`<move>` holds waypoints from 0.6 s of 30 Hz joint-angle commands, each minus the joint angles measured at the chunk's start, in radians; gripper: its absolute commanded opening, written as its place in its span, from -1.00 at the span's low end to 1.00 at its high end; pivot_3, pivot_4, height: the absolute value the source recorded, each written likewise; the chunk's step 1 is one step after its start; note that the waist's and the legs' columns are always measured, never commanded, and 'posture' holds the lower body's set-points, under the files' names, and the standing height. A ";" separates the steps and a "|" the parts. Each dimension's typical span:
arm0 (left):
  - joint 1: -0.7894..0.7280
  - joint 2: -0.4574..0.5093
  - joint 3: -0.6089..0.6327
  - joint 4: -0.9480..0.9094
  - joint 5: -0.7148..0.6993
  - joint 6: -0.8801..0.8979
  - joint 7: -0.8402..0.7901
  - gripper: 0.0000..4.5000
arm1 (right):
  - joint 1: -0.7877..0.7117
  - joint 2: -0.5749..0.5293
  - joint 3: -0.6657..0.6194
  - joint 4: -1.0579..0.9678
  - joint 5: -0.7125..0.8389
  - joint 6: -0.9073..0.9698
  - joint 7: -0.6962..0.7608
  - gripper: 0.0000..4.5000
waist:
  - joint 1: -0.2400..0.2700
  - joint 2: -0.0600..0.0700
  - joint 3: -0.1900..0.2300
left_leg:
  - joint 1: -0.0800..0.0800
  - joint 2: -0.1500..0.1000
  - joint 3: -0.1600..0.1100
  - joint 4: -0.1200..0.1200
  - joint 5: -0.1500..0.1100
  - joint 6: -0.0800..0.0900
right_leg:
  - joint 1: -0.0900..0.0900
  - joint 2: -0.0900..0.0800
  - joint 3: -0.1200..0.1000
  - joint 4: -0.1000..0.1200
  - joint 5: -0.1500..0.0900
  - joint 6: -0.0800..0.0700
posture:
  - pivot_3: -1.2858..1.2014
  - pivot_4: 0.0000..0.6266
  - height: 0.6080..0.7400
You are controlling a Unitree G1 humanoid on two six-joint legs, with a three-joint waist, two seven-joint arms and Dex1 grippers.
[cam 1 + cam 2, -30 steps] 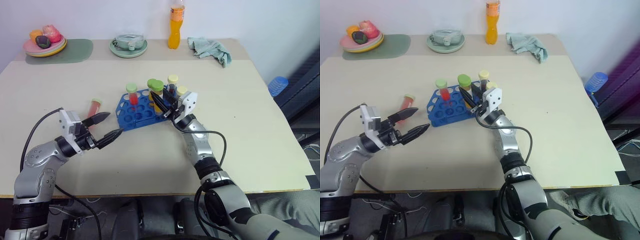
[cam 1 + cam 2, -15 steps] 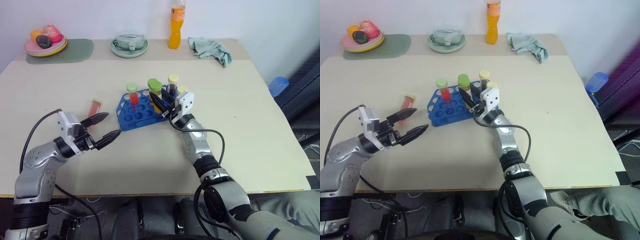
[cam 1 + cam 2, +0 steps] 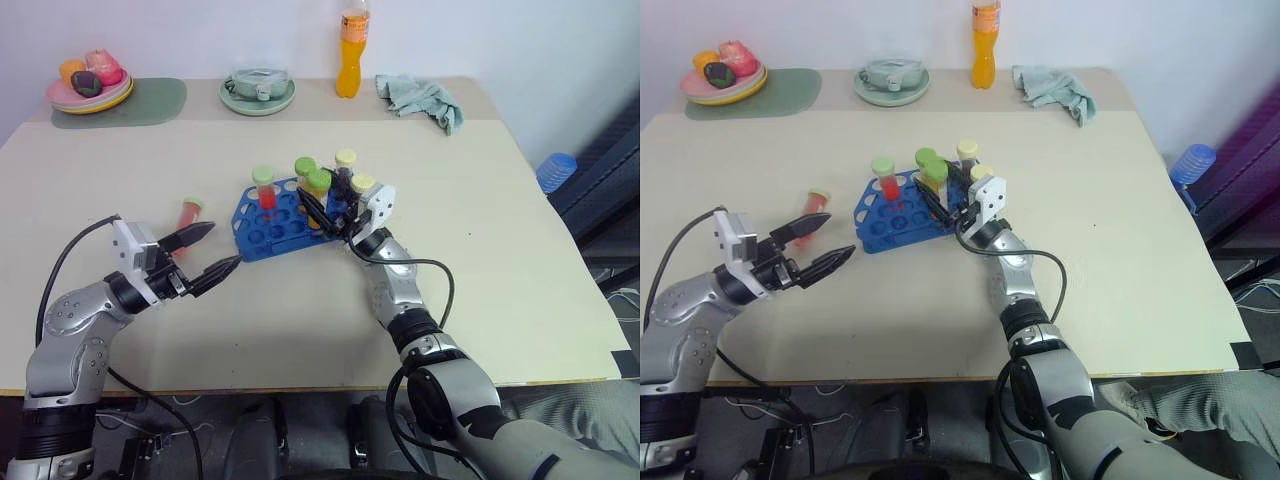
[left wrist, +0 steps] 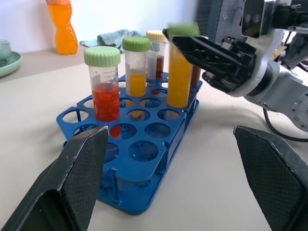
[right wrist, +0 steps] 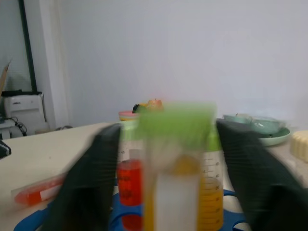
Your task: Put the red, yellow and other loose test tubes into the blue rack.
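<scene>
I need to move my left gripper next to the loose red tube beside the blue rack and close it on the middle of the tube's body point(image 3: 187, 222).
The blue rack point(image 3: 270, 225) stands mid-table with several capped tubes upright in it. Among them are a red tube point(image 4: 105, 92) and yellow tubes. One green-capped yellow tube point(image 4: 179, 72) stands in a hole at the rack's right end. My right gripper point(image 3: 318, 208) is open around it, a finger on either side and apart from it. A loose red tube point(image 3: 188, 212) lies on the table to the left of the rack. My left gripper point(image 3: 222, 247) hovers open and holds nothing, just in front of that tube and pointing towards the rack.
Along the table's far edge are an orange bottle point(image 3: 350, 55), a teal cloth point(image 3: 420, 98), a green plate with a bowl point(image 3: 257, 92) and a fruit plate point(image 3: 90, 88) on a green mat. A blue object point(image 3: 556, 170) sits beyond the right edge.
My right gripper has opened, and the green-capped yellow tube it held now sits lower in the rack. The left arm has stayed put.
</scene>
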 commanded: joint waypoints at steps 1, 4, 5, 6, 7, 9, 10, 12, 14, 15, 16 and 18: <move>-0.015 0.008 0.028 -0.016 0.010 -0.024 0.019 0.90 | -0.005 -0.003 -0.007 -0.027 0.001 -0.035 -0.007 0.97 | 0.001 0.000 0.000 | 0.000 0.000 0.000 0.000 0.000 0.000 | 0.000 0.000 0.000 0.000 0.000 0.000 | 0.03 -0.52 1.00; -0.020 -0.005 0.034 -0.005 0.009 -0.031 0.046 0.90 | 0.002 -0.012 -0.003 -0.055 0.004 -0.029 0.000 0.97 | 0.001 0.000 0.000 | 0.000 0.000 0.000 0.000 0.000 0.000 | 0.000 0.000 0.000 0.000 0.000 0.000 | 0.03 -0.52 1.00; -0.025 -0.011 0.038 -0.003 0.003 -0.031 0.056 0.90 | 0.005 -0.017 0.001 -0.069 0.002 -0.027 0.002 0.97 | 0.001 0.000 0.000 | 0.000 0.000 0.000 0.000 0.000 0.000 | 0.000 0.000 0.000 0.000 0.000 0.000 | 0.03 -0.52 1.00; -0.030 -0.017 0.043 -0.005 -0.009 -0.026 0.068 0.90 | 0.010 -0.023 0.006 -0.087 0.000 -0.024 0.004 0.97 | 0.001 0.000 0.000 | 0.000 0.000 0.000 0.000 0.000 0.000 | 0.000 0.000 0.000 0.000 0.000 0.000 | 0.03 -0.52 1.00; -0.041 -0.027 0.053 -0.005 -0.024 -0.017 0.091 0.90 | 0.021 -0.031 0.015 -0.120 0.001 -0.011 0.014 0.97 | 0.002 0.000 0.000 | 0.000 0.000 0.000 0.000 0.000 0.000 | 0.000 0.000 0.000 0.000 0.000 0.000 | 0.03 -0.52 1.00; -0.059 -0.041 0.070 -0.005 -0.043 0.000 0.124 0.90 | 0.046 -0.048 0.035 -0.184 0.000 0.017 0.029 0.97 | 0.002 0.000 0.000 | 0.000 0.000 0.000 0.000 0.000 0.000 | 0.000 0.000 0.000 0.000 0.000 0.000 | 0.03 -0.52 1.00; -0.066 -0.047 0.078 -0.004 -0.051 0.006 0.136 0.90 | 0.062 -0.059 0.044 -0.220 0.000 0.035 0.034 0.97 | 0.001 0.000 0.000 | 0.000 0.000 0.000 0.000 0.000 0.000 | 0.000 0.000 0.000 0.000 0.000 0.000 | 0.03 -0.52 1.00; -0.073 -0.053 0.090 0.002 -0.051 0.003 0.156 0.90 | 0.098 -0.086 0.064 -0.282 -0.010 0.065 0.038 0.97 | 0.001 0.000 0.000 | 0.000 0.000 -0.001 0.000 0.000 0.000 | 0.000 0.000 0.000 0.000 0.000 0.000 | 0.03 -0.52 1.00; -0.084 -0.059 0.104 0.012 -0.053 0.005 0.176 0.90 | 0.142 -0.115 0.084 -0.343 -0.023 0.095 0.039 0.97 | 0.002 0.000 0.000 | 0.000 0.000 -0.001 0.000 0.000 0.000 | 0.000 0.000 0.000 0.000 0.000 0.000 | 0.03 -0.52 1.00; -0.091 -0.061 0.110 0.014 -0.057 0.008 0.187 0.90 | 0.162 -0.128 0.090 -0.371 -0.027 0.111 0.034 0.97 | 0.002 0.000 0.000 | 0.000 0.000 -0.001 0.000 0.000 0.000 | 0.000 0.000 0.000 0.000 0.000 0.000 | 0.03 -0.52 1.00; -0.095 -0.062 0.113 0.015 -0.060 0.010 0.194 0.90 | 0.176 -0.136 0.094 -0.393 -0.029 0.126 0.029 0.97 | 0.002 0.000 0.000 | 0.000 0.000 -0.001 0.000 0.000 0.000 | 0.000 0.000 0.000 0.000 0.000 0.000 | 0.03 -0.52 1.00; -0.123 -0.077 0.129 0.019 -0.073 0.023 0.245 0.90 | 0.222 -0.181 0.103 -0.477 -0.032 0.183 0.029 0.97 | 0.003 0.000 0.000 | 0.000 0.000 -0.001 0.000 0.000 0.000 | 0.000 0.000 0.000 0.000 0.000 0.000 | 0.03 -0.52 1.00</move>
